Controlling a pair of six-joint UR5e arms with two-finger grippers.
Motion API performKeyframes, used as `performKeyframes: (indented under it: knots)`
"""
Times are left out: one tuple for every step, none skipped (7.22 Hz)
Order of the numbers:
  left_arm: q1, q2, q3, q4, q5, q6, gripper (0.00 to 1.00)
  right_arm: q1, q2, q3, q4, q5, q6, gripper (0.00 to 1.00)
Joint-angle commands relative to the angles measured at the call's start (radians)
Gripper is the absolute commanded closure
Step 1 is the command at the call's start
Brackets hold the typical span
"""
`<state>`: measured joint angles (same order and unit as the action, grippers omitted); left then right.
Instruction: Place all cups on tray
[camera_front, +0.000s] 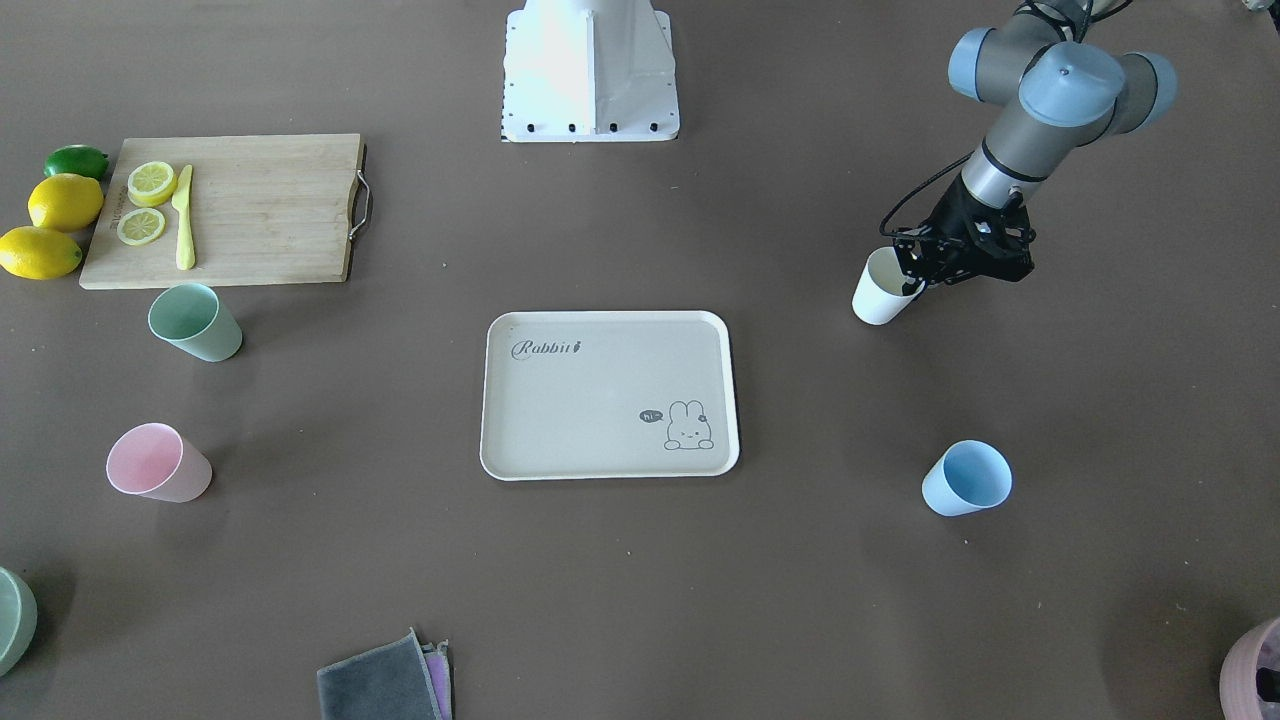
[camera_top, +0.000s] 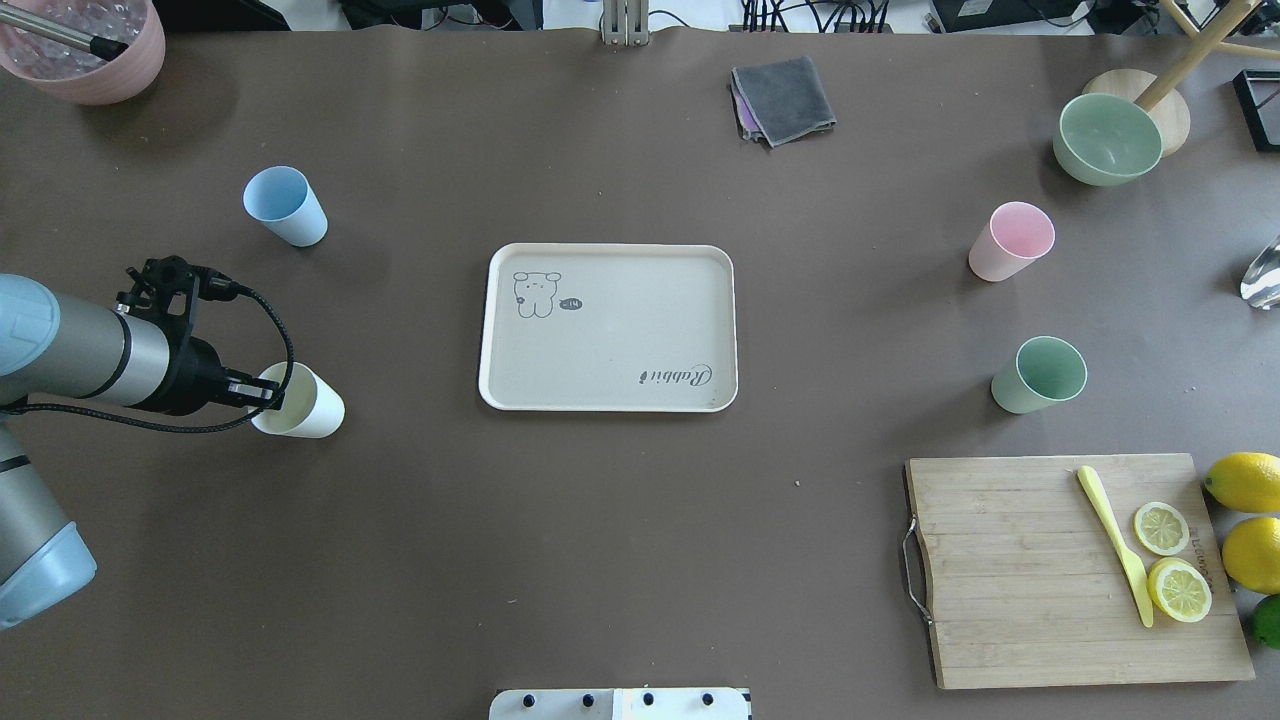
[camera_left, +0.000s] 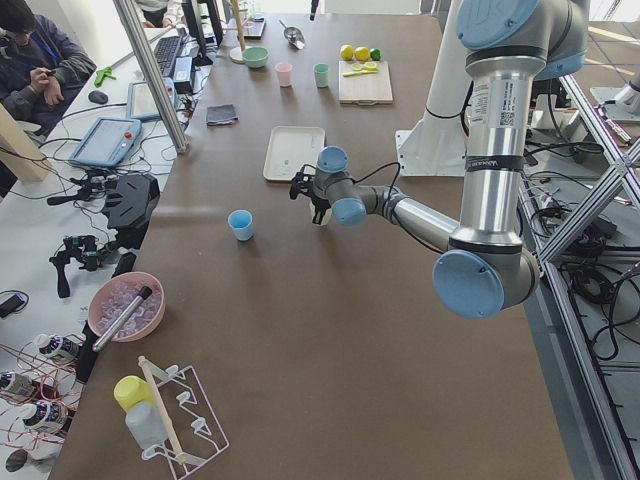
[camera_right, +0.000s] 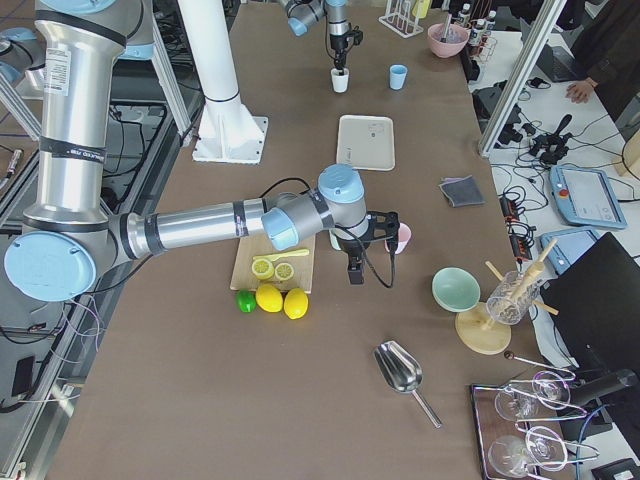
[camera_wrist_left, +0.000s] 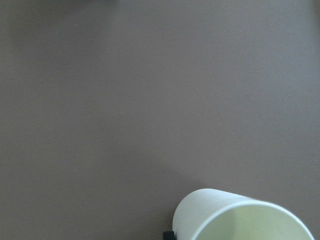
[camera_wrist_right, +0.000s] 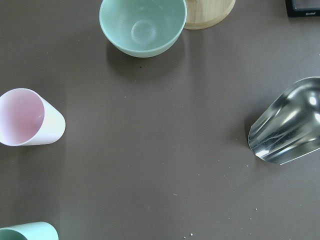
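Note:
The left gripper needs to release the white cup, now held by its rim, on the beige tray (camera_front: 674, 360) just past the ears of the bunny drawing.
The beige Rabbit tray (camera_top: 610, 330) lies bare at the table's middle, also in the front view (camera_front: 600, 400). A white cup (camera_top: 305, 405) stands upright to its left side. My left gripper (camera_top: 268, 392) holds the white cup's rim, one finger inside and one outside; the cup also shows in the front view (camera_front: 880, 290) and the left wrist view (camera_wrist_left: 240, 217). A blue cup (camera_top: 285, 205), a pink cup (camera_top: 1010, 240) and a green cup (camera_top: 1040, 375) stand on the table. My right gripper (camera_right: 355, 275) hovers near the pink cup; I cannot tell its state.
A wooden cutting board (camera_top: 1050, 570) with lemon slices and a yellow knife lies at the near right, with lemons beside it. A green bowl (camera_top: 1108, 138), a metal scoop (camera_wrist_right: 285, 130), folded cloths (camera_top: 785, 100) and a pink bowl (camera_top: 85, 45) stand along the far side.

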<state>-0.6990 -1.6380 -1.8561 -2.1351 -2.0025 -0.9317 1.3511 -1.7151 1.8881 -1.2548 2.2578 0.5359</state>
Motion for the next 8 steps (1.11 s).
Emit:
performKeyframes:
  knots:
    - [-0.005, -0.258, -0.008, 0.297, -0.013, -0.009, 1.00, -0.012, 0.006, -0.024, 0.000, 0.000, 0.004, 0.00]
    - [-0.001, -0.390, 0.006, 0.449, -0.010, -0.013, 1.00, -0.020, 0.029, -0.047, 0.001, -0.001, 0.004, 0.00]
    - [0.003, -0.487, 0.065, 0.492, -0.012, -0.013, 1.00, -0.026, 0.066, -0.082, 0.001, 0.000, 0.004, 0.00]
    - [0.027, -0.528, 0.121, 0.488, 0.010, -0.021, 1.00, -0.038, 0.104, -0.118, 0.000, -0.001, 0.004, 0.00]
    - [0.057, -0.561, 0.165, 0.485, 0.054, -0.047, 1.00, -0.052, 0.136, -0.142, -0.002, 0.000, 0.009, 0.00]
    - [0.076, -0.569, 0.188, 0.475, 0.068, -0.047, 1.00, -0.067, 0.167, -0.164, 0.000, 0.000, 0.031, 0.00]
    - [0.084, -0.568, 0.199, 0.457, 0.070, -0.048, 1.00, -0.084, 0.193, -0.175, -0.006, -0.001, 0.044, 0.00]
    - [0.099, -0.568, 0.221, 0.431, 0.073, -0.058, 1.00, -0.096, 0.210, -0.191, -0.005, -0.001, 0.044, 0.00]
